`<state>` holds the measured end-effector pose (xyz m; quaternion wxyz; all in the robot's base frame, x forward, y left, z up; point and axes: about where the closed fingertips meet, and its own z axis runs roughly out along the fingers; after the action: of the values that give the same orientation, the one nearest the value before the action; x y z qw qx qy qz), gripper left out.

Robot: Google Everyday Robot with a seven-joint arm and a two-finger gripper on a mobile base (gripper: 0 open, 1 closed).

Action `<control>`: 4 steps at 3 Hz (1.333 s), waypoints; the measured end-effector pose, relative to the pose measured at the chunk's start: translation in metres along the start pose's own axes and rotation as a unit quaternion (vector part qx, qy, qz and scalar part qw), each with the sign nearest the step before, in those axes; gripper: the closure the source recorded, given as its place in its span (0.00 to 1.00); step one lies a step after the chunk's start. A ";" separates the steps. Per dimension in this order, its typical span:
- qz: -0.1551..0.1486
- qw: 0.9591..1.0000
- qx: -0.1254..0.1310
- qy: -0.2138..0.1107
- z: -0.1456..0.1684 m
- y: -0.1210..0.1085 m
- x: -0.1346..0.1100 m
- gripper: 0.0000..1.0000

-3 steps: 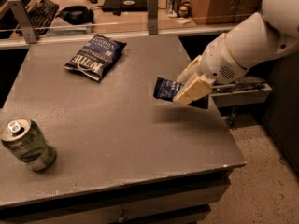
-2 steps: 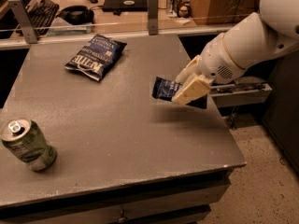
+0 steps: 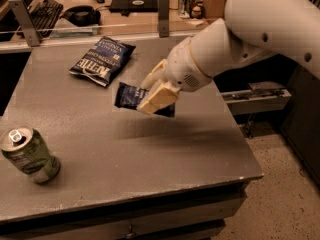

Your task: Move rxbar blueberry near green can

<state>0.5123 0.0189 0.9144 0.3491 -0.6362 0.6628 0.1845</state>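
Note:
The robot's gripper should release the rxbar blueberry, now held over the table's middle, on the grey table (image 3: 88, 141) next to the green can, towards the middle of the table.
My gripper (image 3: 150, 95) hangs over the middle of the grey table (image 3: 150, 154), shut on the rxbar blueberry (image 3: 129, 95), a small flat dark navy wrapper held above the surface, its shadow below it. The white arm reaches in from the upper right. The green can (image 3: 29, 155), with a silver top and pull tab, stands upright on the table near the front left, well to the left of and nearer than the gripper.
A crinkled blue Kettle chip bag (image 3: 102, 60) lies at the back of the table, left of the gripper. A glass partition with metal posts (image 3: 163, 13) runs along the far edge, with a desk, keyboard (image 3: 41, 11) and small cans behind. The table's right edge drops to speckled floor.
The gripper has carried the rxbar blueberry leftward across the table, closer to the green can. The can and chip bag have not moved.

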 end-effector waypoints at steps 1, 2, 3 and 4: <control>-0.024 0.999 -0.039 -0.030 0.036 0.022 -0.033 1.00; -0.023 0.996 -0.076 -0.041 0.062 0.042 -0.037 1.00; -0.018 0.994 -0.102 -0.045 0.079 0.056 -0.036 1.00; -0.016 0.990 -0.131 -0.056 0.092 0.073 -0.044 0.82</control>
<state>0.4603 0.1227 0.8668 0.3023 -0.6756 0.6020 0.2997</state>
